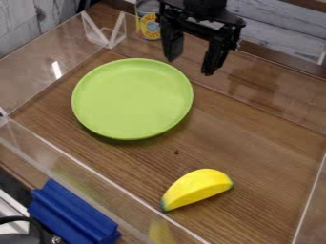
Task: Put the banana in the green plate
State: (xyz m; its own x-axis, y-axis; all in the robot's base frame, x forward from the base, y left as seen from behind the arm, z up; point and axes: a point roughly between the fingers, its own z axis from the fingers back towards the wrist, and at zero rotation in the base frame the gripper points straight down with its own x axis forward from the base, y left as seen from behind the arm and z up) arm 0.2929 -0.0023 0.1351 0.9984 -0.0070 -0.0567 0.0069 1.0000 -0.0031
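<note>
I should next move my gripper over to the banana's middle (pixel 200 188) and close it there, with my fingers across the banana's two long sides.
The banana (pixel 196 189) lies on the wooden floor of the bin near the front right, a stubby yellow piece pointing up and right. The green plate (pixel 132 98) rests flat in the left middle, with nothing on it. My gripper (pixel 193 52) hangs at the back, above and right of the plate's far rim. Its two black fingers (pixel 215 54) point down and stand apart, open, with nothing between them. The banana is far from the gripper, toward the front.
Clear plastic walls (pixel 38 157) enclose the wooden floor on all sides. A blue object (pixel 67 217) sits outside the front-left wall. A yellow-and-dark container (pixel 149 24) stands behind the gripper at the back.
</note>
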